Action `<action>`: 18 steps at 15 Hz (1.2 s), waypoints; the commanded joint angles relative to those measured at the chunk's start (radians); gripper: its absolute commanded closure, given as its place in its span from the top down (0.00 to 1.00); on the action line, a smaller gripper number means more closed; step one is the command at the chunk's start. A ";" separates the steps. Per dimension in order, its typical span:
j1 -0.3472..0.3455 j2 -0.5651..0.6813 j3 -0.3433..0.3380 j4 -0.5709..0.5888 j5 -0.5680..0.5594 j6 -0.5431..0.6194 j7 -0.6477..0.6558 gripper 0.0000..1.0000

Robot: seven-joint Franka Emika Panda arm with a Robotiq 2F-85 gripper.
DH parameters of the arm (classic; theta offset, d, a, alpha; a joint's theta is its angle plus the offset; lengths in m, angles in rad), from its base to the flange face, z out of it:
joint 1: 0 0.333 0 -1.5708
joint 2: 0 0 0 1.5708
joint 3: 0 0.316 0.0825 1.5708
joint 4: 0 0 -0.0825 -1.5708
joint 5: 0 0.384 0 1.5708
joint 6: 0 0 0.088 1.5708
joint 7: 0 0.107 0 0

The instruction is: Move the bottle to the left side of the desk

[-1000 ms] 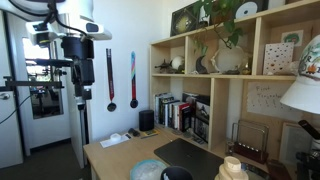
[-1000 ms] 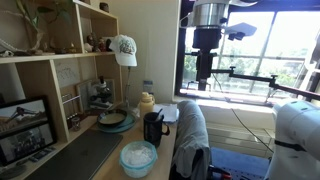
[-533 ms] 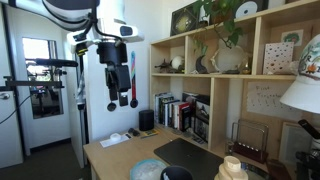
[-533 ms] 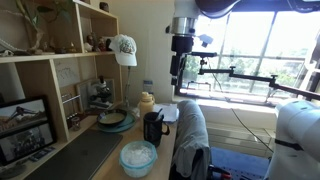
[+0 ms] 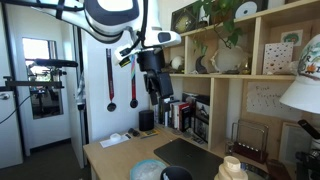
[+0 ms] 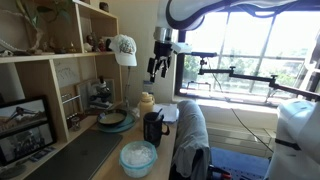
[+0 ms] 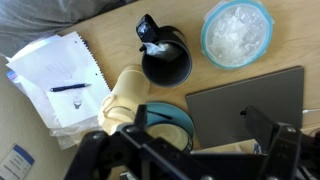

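Observation:
The cream-white bottle's round cap (image 5: 232, 161) (image 7: 122, 113) is beside the black mug, and my gripper will go down to it next and close there.
The cream-white bottle (image 6: 146, 101) stands on the tan desk (image 5: 108, 156) beside a black mug (image 6: 153, 128). It also shows at the lower edge of an exterior view (image 5: 232, 168) and from above in the wrist view (image 7: 125, 95). My gripper (image 6: 157, 70) hangs high in the air above the desk, pointing down, also seen in front of the shelves (image 5: 154, 92). Its fingers are spread apart and empty. In the wrist view the two dark fingers (image 7: 195, 160) fill the lower edge, well above the bottle.
A closed dark laptop (image 7: 250, 100), a blue plate (image 7: 172, 120), a blue-rimmed container (image 7: 237, 33) and a notebook with a pen (image 7: 60, 75) lie on the desk. A tall shelf unit (image 5: 230, 100) stands behind it. A chair with a grey jacket (image 6: 190, 135) stands at the desk's edge.
The arm has swung sideways from beside the desk to over it, towards the shelves, and the gripper has come down a little. Nothing on the desk has moved.

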State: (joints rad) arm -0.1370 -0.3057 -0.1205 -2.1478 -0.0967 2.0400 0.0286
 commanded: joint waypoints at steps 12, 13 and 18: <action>-0.067 0.318 -0.055 0.207 -0.041 0.174 0.267 1.00; -0.070 0.335 -0.063 0.217 -0.042 0.182 0.275 1.00; -0.075 0.419 -0.098 0.257 -0.026 0.243 0.312 1.00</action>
State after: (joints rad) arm -0.2089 0.0603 -0.2060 -1.9343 -0.1174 2.2516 0.2987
